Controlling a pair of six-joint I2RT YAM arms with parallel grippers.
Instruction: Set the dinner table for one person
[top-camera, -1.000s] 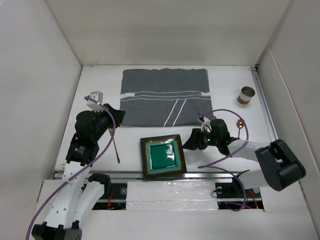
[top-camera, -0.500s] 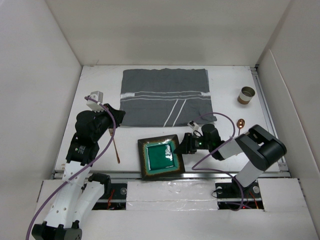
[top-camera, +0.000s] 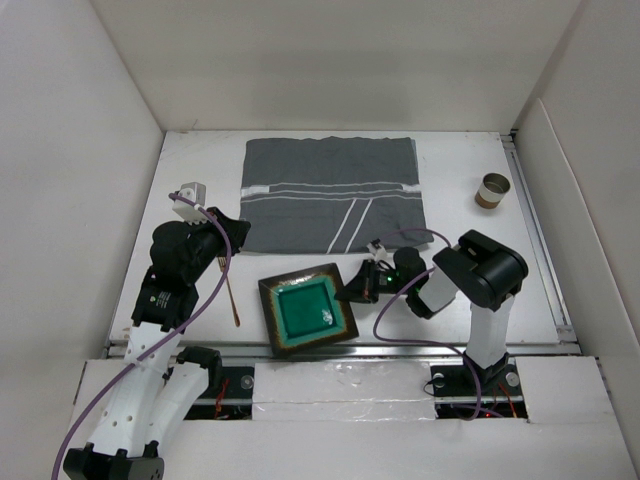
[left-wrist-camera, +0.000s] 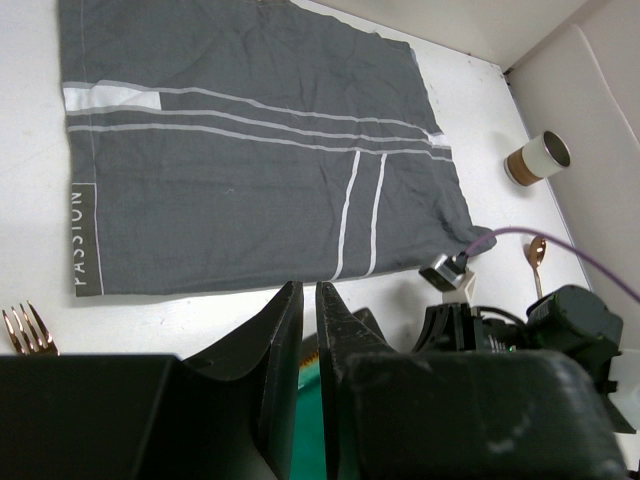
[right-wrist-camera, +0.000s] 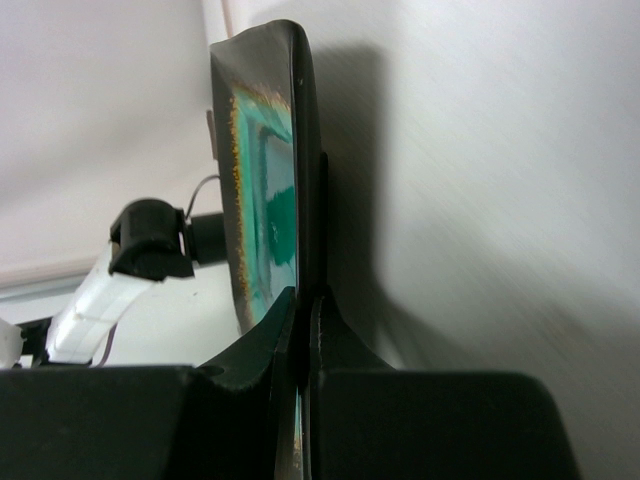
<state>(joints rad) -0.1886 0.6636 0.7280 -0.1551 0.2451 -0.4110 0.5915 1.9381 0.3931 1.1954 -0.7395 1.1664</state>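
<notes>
Next, my right gripper puts the square plate down on the middle of the grey striped cloth (top-camera: 325, 193).
A square plate (top-camera: 306, 310) with green glaze and a brown rim is held tilted above the white dinner table (top-camera: 460, 150), near its front edge. My right gripper (top-camera: 351, 291) is shut on the plate's right rim; in the right wrist view the jaws (right-wrist-camera: 307, 300) pinch the dark edge of the plate (right-wrist-camera: 270, 180). My left gripper (top-camera: 238, 232) hovers left of the plate by the grey striped cloth (top-camera: 330, 195). Its jaws (left-wrist-camera: 310, 300) stand almost together with nothing between them.
A copper fork (top-camera: 230, 290) lies left of the plate, its tines (left-wrist-camera: 25, 328) showing in the left wrist view. A copper spoon (left-wrist-camera: 537, 255) lies to the right, behind the right arm. A small cup (top-camera: 492, 190) stands at the back right. White walls enclose the table.
My right gripper has closed onto the plate's right rim. The plate has slid left and turned a little, and the right arm has folded in toward it. The left arm is still.
</notes>
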